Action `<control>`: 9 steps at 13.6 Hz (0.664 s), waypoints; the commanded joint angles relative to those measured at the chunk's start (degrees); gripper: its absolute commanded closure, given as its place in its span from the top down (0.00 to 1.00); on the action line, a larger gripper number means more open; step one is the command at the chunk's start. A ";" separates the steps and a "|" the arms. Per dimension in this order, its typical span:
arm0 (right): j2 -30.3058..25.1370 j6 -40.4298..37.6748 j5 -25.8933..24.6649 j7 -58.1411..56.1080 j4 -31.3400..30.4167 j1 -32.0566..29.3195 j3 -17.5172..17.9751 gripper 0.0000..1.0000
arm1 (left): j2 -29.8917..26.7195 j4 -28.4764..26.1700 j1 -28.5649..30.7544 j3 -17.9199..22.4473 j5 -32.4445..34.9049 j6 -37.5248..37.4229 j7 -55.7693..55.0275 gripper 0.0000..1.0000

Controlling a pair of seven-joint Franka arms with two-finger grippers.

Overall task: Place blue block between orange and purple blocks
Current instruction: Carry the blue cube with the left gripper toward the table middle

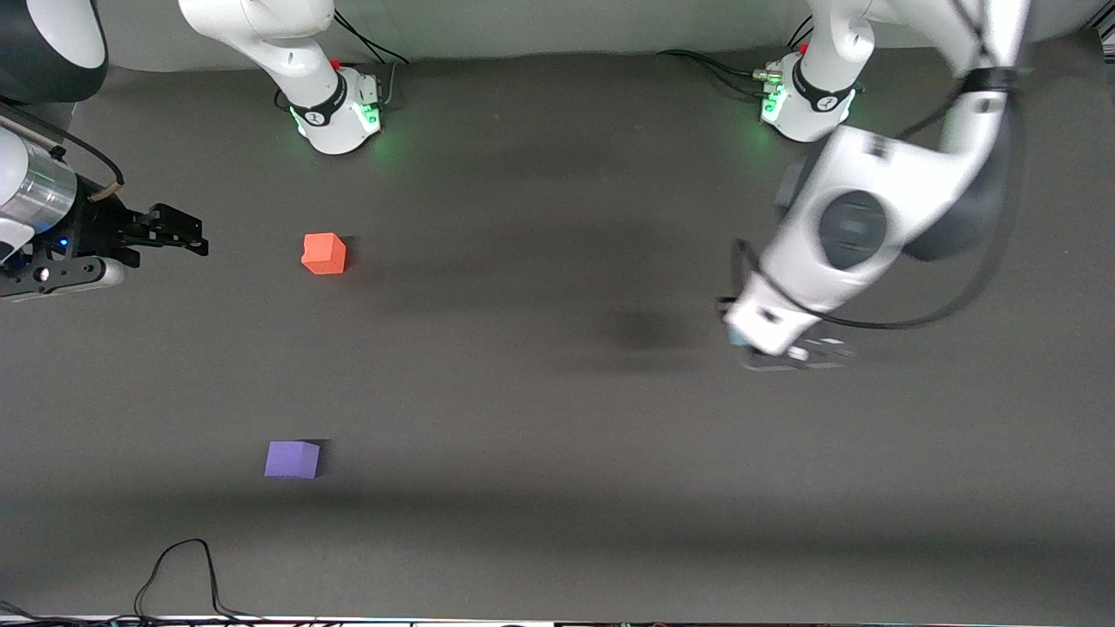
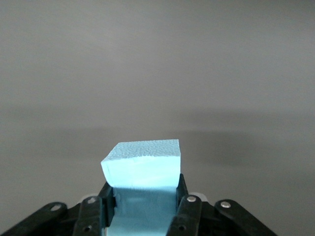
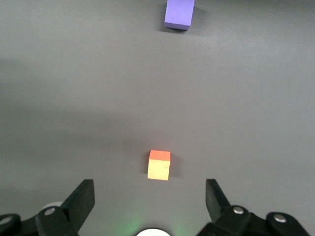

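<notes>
My left gripper is to let go of the light blue block on the bare table halfway (image 1: 540,320) toward the orange block.
My left gripper (image 1: 760,345) is shut on the light blue block (image 2: 142,164), held between both fingers above the dark table toward the left arm's end. Only a sliver of the block (image 1: 734,338) shows under the hand in the front view. The orange block (image 1: 324,253) and the purple block (image 1: 292,459) sit apart toward the right arm's end, with the purple one nearer to the front camera. My right gripper (image 1: 187,235) is open and empty beside the orange block, off toward the table's end. The right wrist view shows its jaws (image 3: 150,189) spread wide, with the orange block (image 3: 159,165) and the purple block (image 3: 178,14) in view.
The two arm bases (image 1: 340,109) (image 1: 806,100) stand along the table's edge farthest from the front camera. A black cable (image 1: 179,570) loops on the table's edge nearest to the front camera. Bare dark table (image 1: 523,392) lies between the blocks and my left gripper.
</notes>
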 commanded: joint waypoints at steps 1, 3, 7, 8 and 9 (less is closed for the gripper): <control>0.20 -0.51 0.18 -0.04 0.65 0.20 -0.17 1.00 | 7.81 7.23 -9.49 1.52 0.39 4.45 -13.78 0.28; 0.20 -0.51 0.18 -0.04 0.65 0.37 -0.26 1.00 | 13.43 11.36 -14.50 1.52 0.74 8.41 -20.05 0.28; 0.20 -0.51 0.18 -0.04 0.65 0.37 -0.26 1.00 | 25.13 22.18 -21.63 1.78 1.27 11.42 -25.86 0.28; 0.20 -0.51 0.18 -0.04 0.56 0.37 -0.17 1.00 | 26.81 22.98 -22.43 1.79 1.88 11.51 -26.14 0.28; 0.29 -0.51 0.18 -0.04 0.56 0.37 -0.26 1.00 | 28.21 23.08 -22.96 1.70 2.15 12.29 -26.05 0.28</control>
